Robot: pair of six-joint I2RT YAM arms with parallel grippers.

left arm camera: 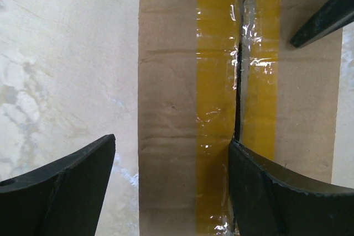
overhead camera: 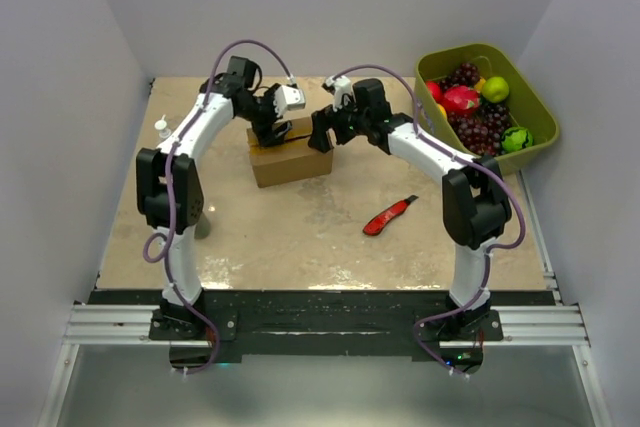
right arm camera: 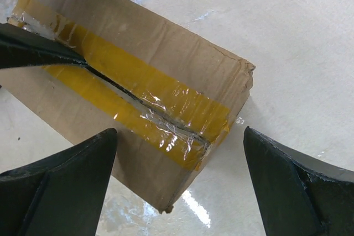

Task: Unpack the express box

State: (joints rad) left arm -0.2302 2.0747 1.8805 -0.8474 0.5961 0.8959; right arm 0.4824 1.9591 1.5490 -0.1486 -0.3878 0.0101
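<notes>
My left gripper spans the whole flap from outer edge to slit seam, so it should shift over the seam and pinch the flap's taped edge [left arm camera: 233, 117].
The express box [overhead camera: 292, 161] is a brown carton in the middle of the table, with yellow tape along its top seam. The tape is slit and the seam shows as a dark gap. My left gripper [overhead camera: 271, 131] is open over the box's left end. In the left wrist view it [left arm camera: 171, 147] straddles one top flap [left arm camera: 171, 81]; one fingertip [left arm camera: 239, 153] rests at the slit seam, the other hangs outside the box edge. My right gripper [overhead camera: 321, 134] is open and empty above the box's right end [right arm camera: 166, 42], its fingers [right arm camera: 66, 183] wide apart.
A red utility knife [overhead camera: 390, 215] lies on the table right of centre. A green bin [overhead camera: 541, 110] with grapes and other fruit stands at the back right. A small white bottle [overhead camera: 161, 128] stands at the left edge. White walls close in on both sides.
</notes>
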